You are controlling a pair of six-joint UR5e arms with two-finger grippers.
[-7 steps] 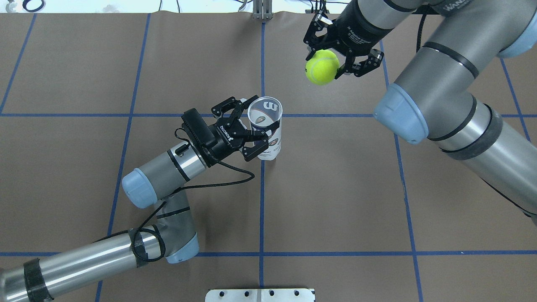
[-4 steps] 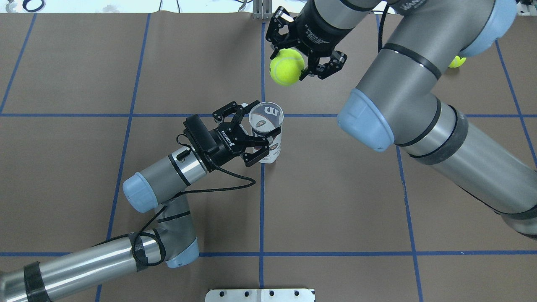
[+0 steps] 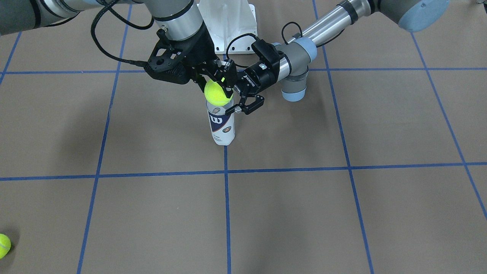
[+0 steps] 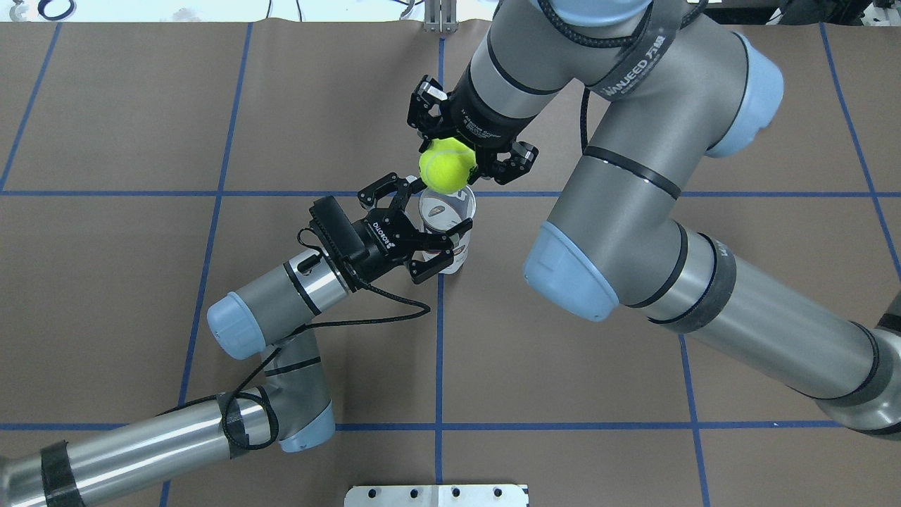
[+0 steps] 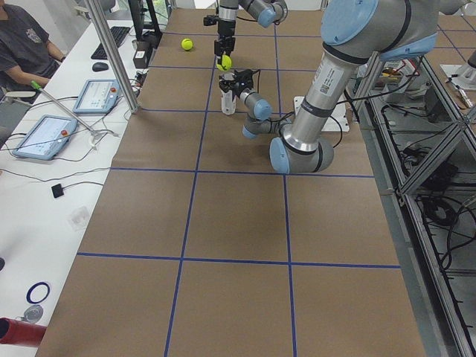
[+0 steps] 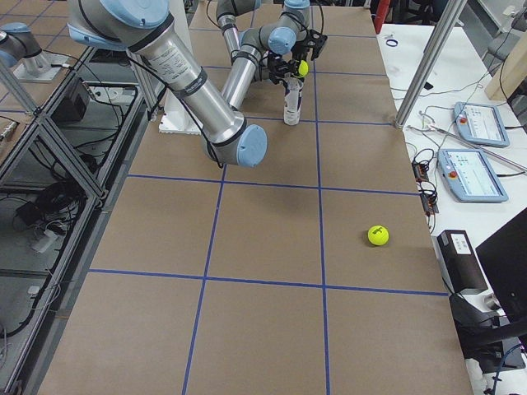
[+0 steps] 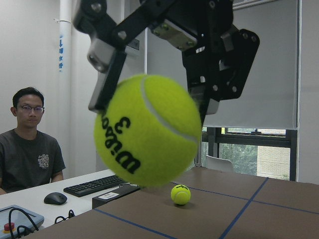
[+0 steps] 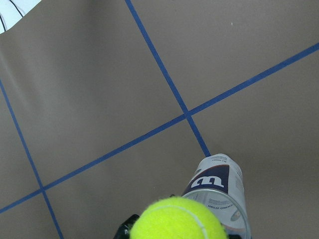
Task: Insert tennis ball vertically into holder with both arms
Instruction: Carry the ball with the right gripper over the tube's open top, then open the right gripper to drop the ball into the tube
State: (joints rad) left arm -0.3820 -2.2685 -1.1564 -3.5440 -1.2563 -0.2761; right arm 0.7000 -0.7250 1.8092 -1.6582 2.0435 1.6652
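Note:
The robot's right gripper should release the yellow tennis ball just inside the opening of the upright holder (image 3: 221, 106) (image 8: 217, 212).
The holder (image 4: 450, 236), a clear tube with a navy "W" label, stands upright on the brown table (image 4: 127, 105); it also shows in the front view (image 3: 221, 125). My left gripper (image 4: 440, 205) is shut on the holder near its top, one finger on each side. My right gripper (image 4: 445, 164) is shut on a yellow tennis ball (image 3: 218, 93) and holds it just above the holder's open mouth, slightly toward the far side. The right wrist view shows the ball (image 8: 179, 219) over the holder (image 8: 222, 186). The left wrist view shows the ball (image 7: 147, 129) close up.
A second tennis ball (image 6: 377, 235) lies loose on the table far to the robot's right, also in the front view (image 3: 3, 245). The white pedestal base (image 3: 228, 23) stands behind the holder. Operators' desks with tablets (image 5: 44, 137) run along the far table edge.
My right arm has carried the tennis ball left and toward the robot, from just right of the holder, on its far side, to just over the holder's mouth. The left gripper and holder have barely moved.

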